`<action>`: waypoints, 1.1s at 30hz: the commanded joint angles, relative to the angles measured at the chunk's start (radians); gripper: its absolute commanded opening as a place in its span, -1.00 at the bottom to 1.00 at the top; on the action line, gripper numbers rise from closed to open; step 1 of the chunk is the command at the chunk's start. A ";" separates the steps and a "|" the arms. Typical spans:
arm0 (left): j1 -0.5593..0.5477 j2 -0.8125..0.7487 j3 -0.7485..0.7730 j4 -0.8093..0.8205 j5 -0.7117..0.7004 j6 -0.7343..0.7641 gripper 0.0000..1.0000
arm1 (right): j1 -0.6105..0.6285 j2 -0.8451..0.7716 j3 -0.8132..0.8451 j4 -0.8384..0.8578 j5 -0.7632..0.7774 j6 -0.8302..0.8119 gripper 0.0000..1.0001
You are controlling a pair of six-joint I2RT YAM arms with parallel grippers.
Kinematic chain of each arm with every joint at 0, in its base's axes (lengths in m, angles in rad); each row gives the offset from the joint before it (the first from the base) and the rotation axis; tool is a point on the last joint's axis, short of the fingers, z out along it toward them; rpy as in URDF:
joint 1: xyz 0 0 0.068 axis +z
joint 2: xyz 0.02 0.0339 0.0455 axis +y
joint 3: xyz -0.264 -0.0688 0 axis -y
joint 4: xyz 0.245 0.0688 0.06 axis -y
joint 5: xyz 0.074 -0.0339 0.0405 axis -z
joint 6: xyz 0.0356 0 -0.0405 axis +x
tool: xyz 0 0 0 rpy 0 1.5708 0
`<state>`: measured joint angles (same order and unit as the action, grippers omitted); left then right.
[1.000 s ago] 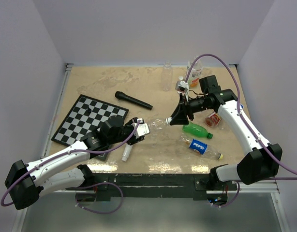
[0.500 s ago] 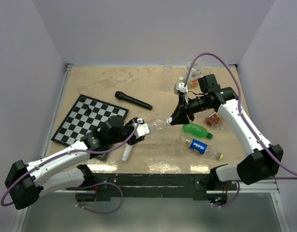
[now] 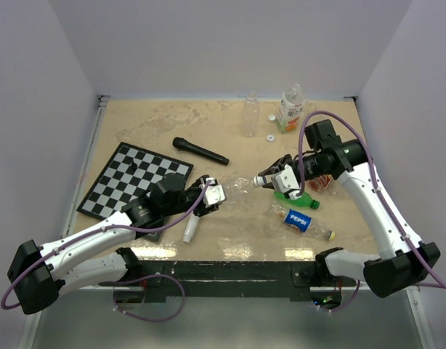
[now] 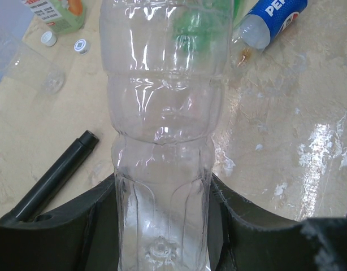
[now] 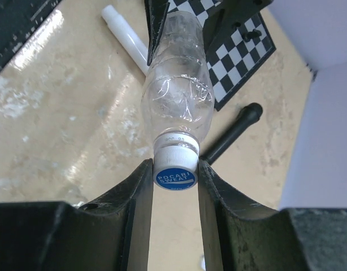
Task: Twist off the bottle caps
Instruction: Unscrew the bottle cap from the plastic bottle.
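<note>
The robot's right gripper is rolled over while the white cap stays on the bottle's neck, so it should open, roll back and grip the cap [image 5: 176,160] to twist further.
A clear plastic bottle [image 3: 236,187] lies level between my two grippers above the table. My left gripper [image 3: 211,195] is shut on its base end; in the left wrist view the bottle [image 4: 162,141] fills the gap between the fingers [image 4: 241,220]. My right gripper [image 3: 265,180] is shut on its white cap with a blue Pocari Sweat top [image 5: 175,169], both fingers [image 5: 138,192] pressing the cap's sides. Two loose white caps [image 3: 271,117] [image 3: 270,136] lie at the back, and also show in the left wrist view [image 4: 48,38] [image 4: 81,46].
A green bottle [image 3: 296,195] and a Pepsi bottle [image 3: 299,220] lie under the right arm. An uncapped clear bottle [image 3: 250,115] and a labelled bottle [image 3: 290,109] stand at the back. A black microphone [image 3: 200,151], a chessboard [image 3: 132,179] and a white cylinder [image 3: 189,230] lie to the left.
My right wrist has rolled round and risen a little, with its fingers still at the bottle's cap. The left arm and the clear bottle have not moved.
</note>
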<state>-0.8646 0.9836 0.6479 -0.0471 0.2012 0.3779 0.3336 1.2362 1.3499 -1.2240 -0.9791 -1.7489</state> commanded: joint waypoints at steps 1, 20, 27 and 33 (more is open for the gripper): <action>0.010 -0.008 0.018 -0.030 -0.020 -0.011 -0.93 | -0.021 0.009 0.002 -0.031 0.123 -0.287 -1.00; 0.010 -0.014 0.019 -0.031 -0.016 -0.014 -0.93 | -0.021 -0.041 0.009 0.083 0.029 0.144 0.12; 0.010 -0.016 0.021 -0.031 -0.016 -0.014 -0.93 | -0.021 -0.079 -0.004 0.121 0.072 0.362 0.60; 0.010 -0.019 0.022 -0.031 -0.014 -0.014 -0.93 | -0.024 -0.135 -0.046 0.121 0.131 0.437 0.71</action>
<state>-0.8585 0.9855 0.6487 -0.0982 0.1837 0.3767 0.3134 1.1484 1.3254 -1.1168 -0.8936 -1.4143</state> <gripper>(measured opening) 0.545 0.841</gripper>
